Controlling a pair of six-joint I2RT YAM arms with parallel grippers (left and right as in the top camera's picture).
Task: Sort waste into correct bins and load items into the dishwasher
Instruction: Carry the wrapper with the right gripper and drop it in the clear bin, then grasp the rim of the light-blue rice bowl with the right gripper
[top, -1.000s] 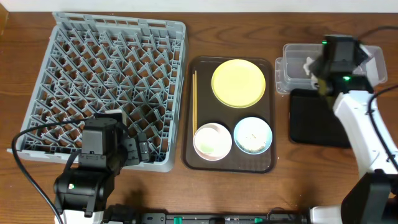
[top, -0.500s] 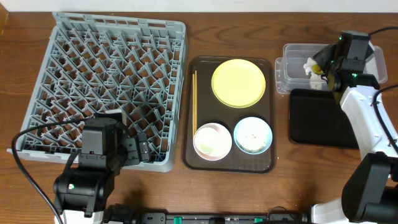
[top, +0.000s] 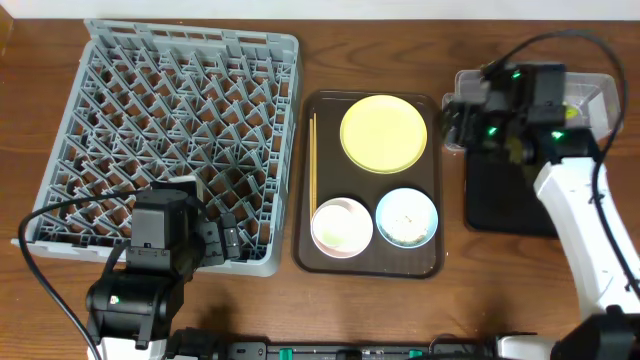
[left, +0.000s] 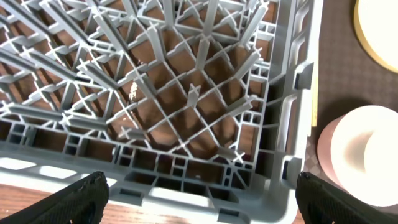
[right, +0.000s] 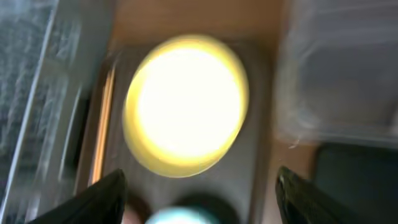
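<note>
My right gripper moves to the blue bowl next and closes on the blue bowl's rim (top: 378, 222) beside the pink bowl.
My right gripper (top: 458, 115) is open and empty, hovering at the left end of the clear tub (top: 600, 92), beside the black tray (top: 510, 200). Its blurred wrist view looks down on the yellow plate (right: 186, 102) and chopsticks (right: 102, 124), with the gripper (right: 202, 199) holding nothing. On the brown tray lie the yellow plate (top: 384, 132), chopsticks (top: 312, 160), a pink bowl (top: 342, 227) with a whitish cup in it, and a blue bowl (top: 407, 217) holding white rice. My left gripper (top: 222, 246) stands open at the grey dish rack's (top: 190, 120) near right corner. The arm hides the tub's contents.
The brown serving tray (top: 305, 255) lies between the rack and the two bins. In the left wrist view the rack's rim (left: 186, 186) runs just ahead of the open gripper (left: 202, 202), with the pink bowl (left: 360, 155) to its right. Cables trail by both arms.
The right gripper opened over the clear tub, let go of the yellow wrapper, and swung left toward the brown tray. The left arm has not moved.
</note>
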